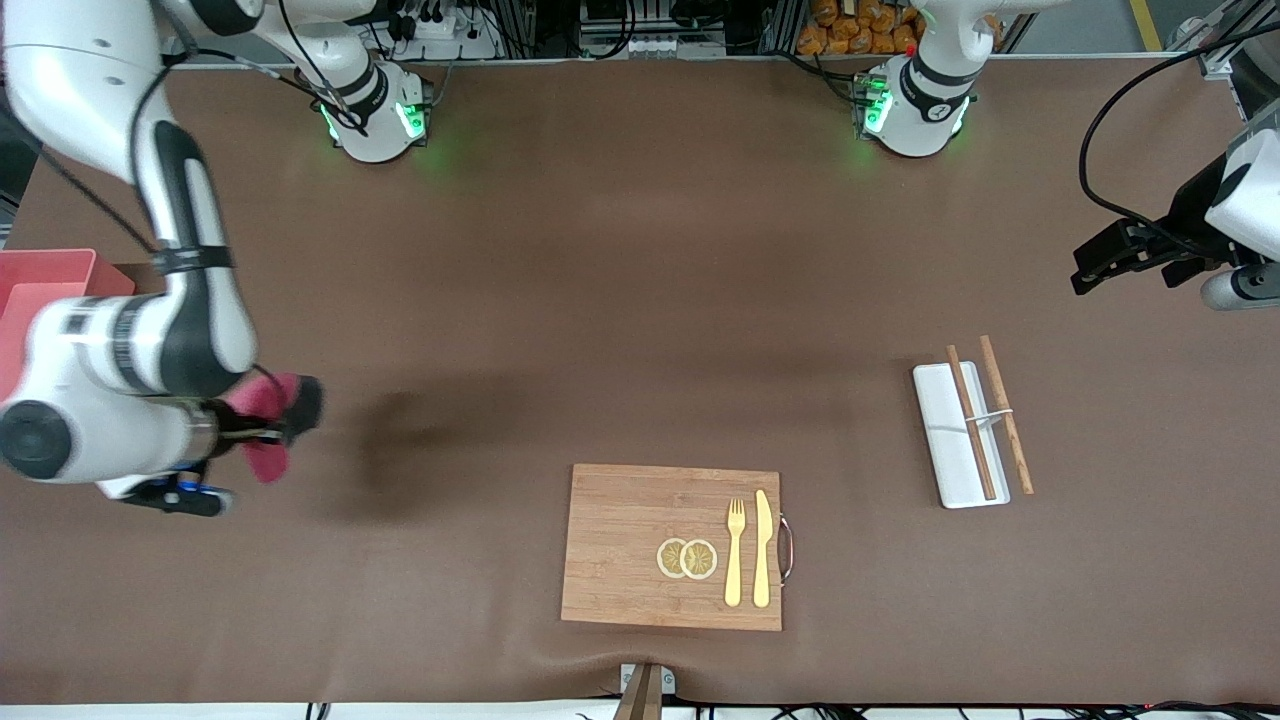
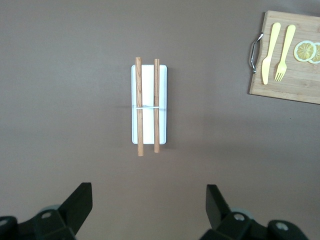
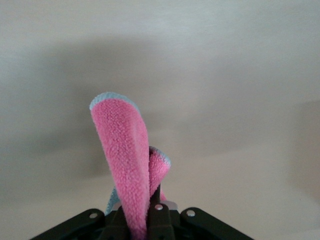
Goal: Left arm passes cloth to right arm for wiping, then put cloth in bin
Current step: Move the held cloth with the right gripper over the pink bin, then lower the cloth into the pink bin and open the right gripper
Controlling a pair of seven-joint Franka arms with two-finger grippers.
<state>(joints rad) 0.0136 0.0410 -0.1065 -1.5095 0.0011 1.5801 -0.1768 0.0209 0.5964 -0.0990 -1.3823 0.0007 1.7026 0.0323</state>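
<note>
Next, I release the crimson cloth with my right gripper inside the salmon-pink bin (image 1: pixel 41 349), near the bin's side facing the brown table.
My right gripper (image 1: pixel 262 432) is shut on the crimson cloth (image 1: pixel 270 420) and holds it up over the brown table at the right arm's end, beside the salmon-pink bin (image 1: pixel 45 285). In the right wrist view the cloth (image 3: pixel 127 165) stands folded out of the shut gripper (image 3: pixel 147 220), pink with a pale blue-grey edge. My left gripper (image 1: pixel 1125 260) is open and empty, raised at the left arm's end of the table. In the left wrist view the left gripper (image 2: pixel 149 200) has its fingertips (image 2: pixel 82 197) wide apart over bare table.
A white stand (image 1: pixel 950 440) with two wooden bars raised above its base is under the left gripper's side; it also shows in the left wrist view (image 2: pixel 162 107). A wooden board (image 1: pixel 620 545) with lemon slices, a yellow fork and knife lies near the front edge.
</note>
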